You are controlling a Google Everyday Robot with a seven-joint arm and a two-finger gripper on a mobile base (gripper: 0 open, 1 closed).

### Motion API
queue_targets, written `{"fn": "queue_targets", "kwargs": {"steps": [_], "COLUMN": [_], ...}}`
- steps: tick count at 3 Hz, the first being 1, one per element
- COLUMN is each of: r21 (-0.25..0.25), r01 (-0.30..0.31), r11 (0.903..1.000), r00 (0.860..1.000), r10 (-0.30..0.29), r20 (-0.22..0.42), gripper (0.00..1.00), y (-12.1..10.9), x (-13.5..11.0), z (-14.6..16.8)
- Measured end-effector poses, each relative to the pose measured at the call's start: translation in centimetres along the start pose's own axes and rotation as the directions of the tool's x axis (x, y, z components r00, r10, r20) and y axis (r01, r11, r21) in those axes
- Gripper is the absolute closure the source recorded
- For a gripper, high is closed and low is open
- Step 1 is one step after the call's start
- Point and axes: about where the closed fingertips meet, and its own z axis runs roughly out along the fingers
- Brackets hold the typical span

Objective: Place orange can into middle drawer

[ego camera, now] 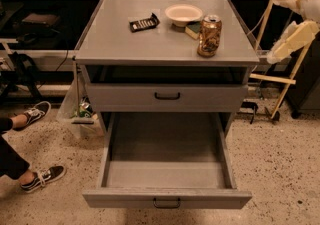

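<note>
The orange can stands upright on the top of the grey cabinet, and I need to next close my gripper on the upper half [211, 28] of that can.
The orange can [209, 35] stands upright on the grey cabinet top [125, 44], near its front right corner. The middle drawer [167, 198] is pulled wide open below; its plain grey inside holds nothing. The grey drawer above it [167, 96] is shut. My gripper [274, 29] hangs in the air at the right edge of the view, to the right of the can and clear of the cabinet. Its cream fingers [292, 39] are spread apart and hold nothing.
A white bowl [183, 14], a green-and-yellow sponge [193, 30] and a black packet [144, 22] lie on the top behind the can. A person's shoes [42, 177] are on the floor at the left. A plastic bag [80, 109] hangs by the cabinet. A wooden frame [280, 79] stands at the right.
</note>
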Motion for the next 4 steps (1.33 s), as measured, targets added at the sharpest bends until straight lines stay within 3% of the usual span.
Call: {"fn": "queue_targets", "kwargs": {"steps": [1, 2, 3, 4], "r21": [0.0, 0.001, -0.036, -0.047], "r01": [0.0, -0.003, -0.019, -0.03], "r11": [1.0, 1.0, 0.9992, 0.9984], "r00": [1.0, 0.992, 0.959, 0.931], "r10": [0.0, 0.002, 0.029, 0.046], "r20": [0.0, 0.123, 0.283, 0.363], "gripper": [0.0, 0.0, 0.0, 0.0], "y": [0.0, -1.0, -3.6, -6.7], "x": [0.0, -0.1, -1.4, -3.5], "z": [0.0, 1.4, 5.6, 9.7]}}
